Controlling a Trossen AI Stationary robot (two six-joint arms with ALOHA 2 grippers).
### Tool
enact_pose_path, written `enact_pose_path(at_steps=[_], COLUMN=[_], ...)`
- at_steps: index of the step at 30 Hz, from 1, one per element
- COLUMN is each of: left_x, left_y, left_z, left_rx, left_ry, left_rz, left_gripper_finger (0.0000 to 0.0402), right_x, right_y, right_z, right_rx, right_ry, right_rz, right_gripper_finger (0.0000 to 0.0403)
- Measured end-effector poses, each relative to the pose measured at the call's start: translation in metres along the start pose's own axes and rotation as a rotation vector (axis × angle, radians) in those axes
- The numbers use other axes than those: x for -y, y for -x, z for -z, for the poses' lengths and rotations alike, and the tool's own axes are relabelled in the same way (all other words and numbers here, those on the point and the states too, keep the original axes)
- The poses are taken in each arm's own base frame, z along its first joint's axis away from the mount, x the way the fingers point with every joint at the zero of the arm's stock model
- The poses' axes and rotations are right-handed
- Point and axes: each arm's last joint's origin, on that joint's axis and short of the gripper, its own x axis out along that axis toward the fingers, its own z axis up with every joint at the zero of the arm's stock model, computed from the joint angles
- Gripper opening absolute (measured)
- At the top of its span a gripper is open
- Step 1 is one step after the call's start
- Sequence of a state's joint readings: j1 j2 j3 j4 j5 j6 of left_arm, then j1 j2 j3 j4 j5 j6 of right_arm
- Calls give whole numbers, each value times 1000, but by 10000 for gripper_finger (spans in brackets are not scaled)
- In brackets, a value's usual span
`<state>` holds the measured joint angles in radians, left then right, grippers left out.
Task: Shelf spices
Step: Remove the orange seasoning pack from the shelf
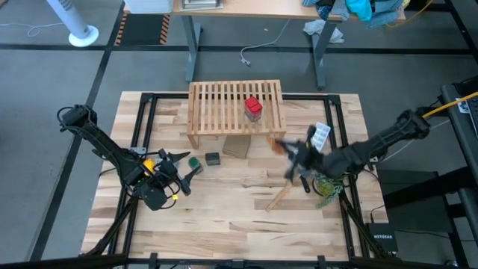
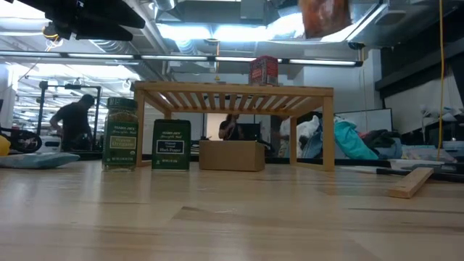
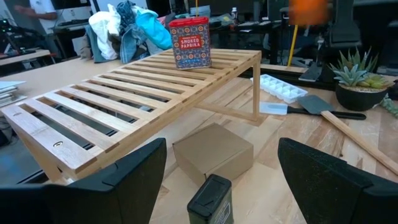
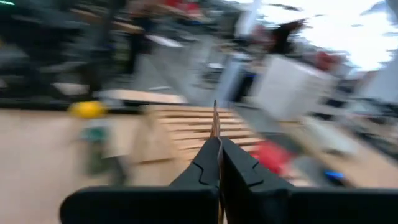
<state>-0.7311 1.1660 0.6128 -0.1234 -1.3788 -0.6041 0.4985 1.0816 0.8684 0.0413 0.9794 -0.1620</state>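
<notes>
Next, my right gripper lets go of the orange packet on the table (image 1: 246,164) just in front of the cardboard box.
The light-wood shelf (image 1: 235,104) stands at the far middle of the table, with the red jar (image 1: 253,108) upright on its slats. The green round jar (image 1: 194,161) and the dark box-like jar (image 1: 213,158) stand upright on the table in front of the shelf's left end. My left gripper (image 1: 190,167) is open beside the green jar, touching nothing; the dark jar (image 3: 211,199) shows beyond its fingers. My right gripper (image 1: 287,149) is shut on the orange packet (image 2: 324,16), in the air near the shelf's right end. My right gripper pinches the orange packet between its two shut fingers; a thin edge of it (image 4: 215,121) stands up from between the fingertips. The fingers come in roughly level from the table's right. The packet is lifted clear, higher than the shelf top.
A cardboard box (image 1: 236,146) sits by the shelf's front, partly under it. A white ice-cube tray (image 1: 321,134), a small plant (image 1: 326,185) and a wooden-handled spatula (image 1: 280,198) lie on the right. Bare table lies at the near middle.
</notes>
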Motion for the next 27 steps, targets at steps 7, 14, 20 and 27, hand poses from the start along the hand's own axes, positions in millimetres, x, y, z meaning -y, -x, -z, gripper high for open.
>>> enact_pose_path(at_steps=[7, 14, 20, 27], left_x=[0, 0, 0, 0], left_y=[0, 0, 0, 0], left_z=[0, 0, 0, 0], left_rx=[0, 0, 0, 0], left_ry=[1, 2, 3, 3], left_rz=[0, 0, 0, 0], left_gripper_finger=[301, 301, 301, 301], right_x=[-51, -76, -73, -57], right_y=[28, 26, 7, -29], right_z=[34, 85, 121, 147], right_rx=[-20, -40, 16, 56], right_ry=[-94, -165, -286, -275], right_rz=[-253, -226, -313, -391], right_gripper_finger=[1, 0, 0, 0])
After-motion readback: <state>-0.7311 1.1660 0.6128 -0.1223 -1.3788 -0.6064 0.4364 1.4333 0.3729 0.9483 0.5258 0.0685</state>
